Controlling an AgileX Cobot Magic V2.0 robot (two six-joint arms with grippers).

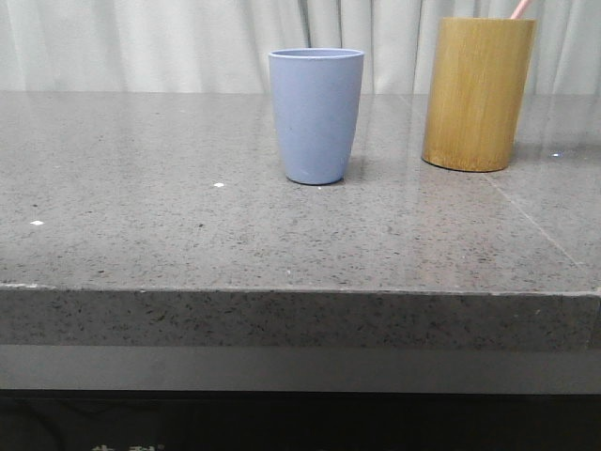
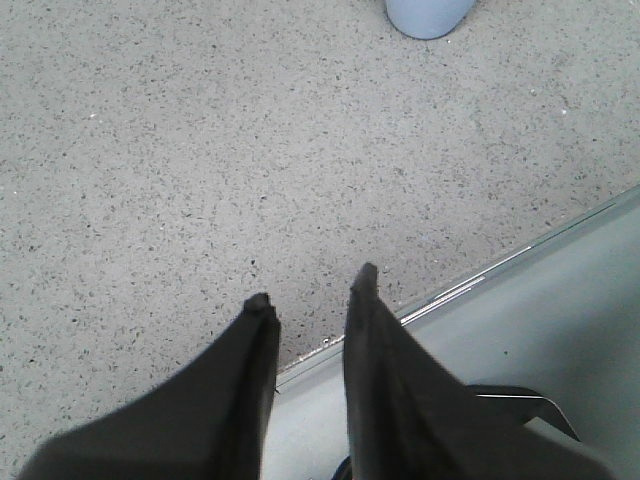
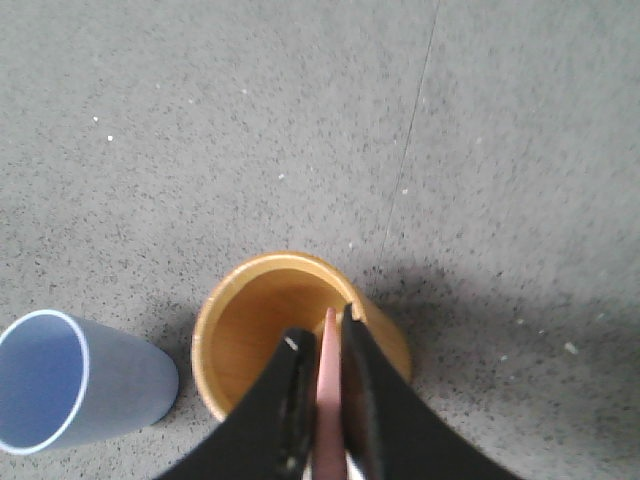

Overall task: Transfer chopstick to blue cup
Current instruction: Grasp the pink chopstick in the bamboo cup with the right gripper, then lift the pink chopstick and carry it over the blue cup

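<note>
Next, my right gripper lets go of the chopstick inside the blue cup, where it will lean on its rim (image 1: 344,53) (image 3: 46,412) toward the bamboo cylinder.
The blue cup (image 1: 316,115) stands upright near the middle of the stone counter, and its open mouth shows in the right wrist view (image 3: 60,385). To its right is a bamboo cylinder (image 1: 477,92) with the pale pink chopstick (image 1: 519,8) poking out of its top. Directly above that cylinder (image 3: 250,330), my right gripper (image 3: 322,330) is shut on the chopstick (image 3: 329,375), which runs between the two black fingers. My left gripper (image 2: 312,288) hangs open over the counter's front edge, holding nothing, with the blue cup's base (image 2: 428,17) far ahead of it.
The grey speckled counter (image 1: 188,225) has a straight front edge (image 1: 282,291) with a drop below it. A thin seam (image 1: 526,211) runs across the counter near the bamboo cylinder. A white curtain (image 1: 141,42) hangs behind.
</note>
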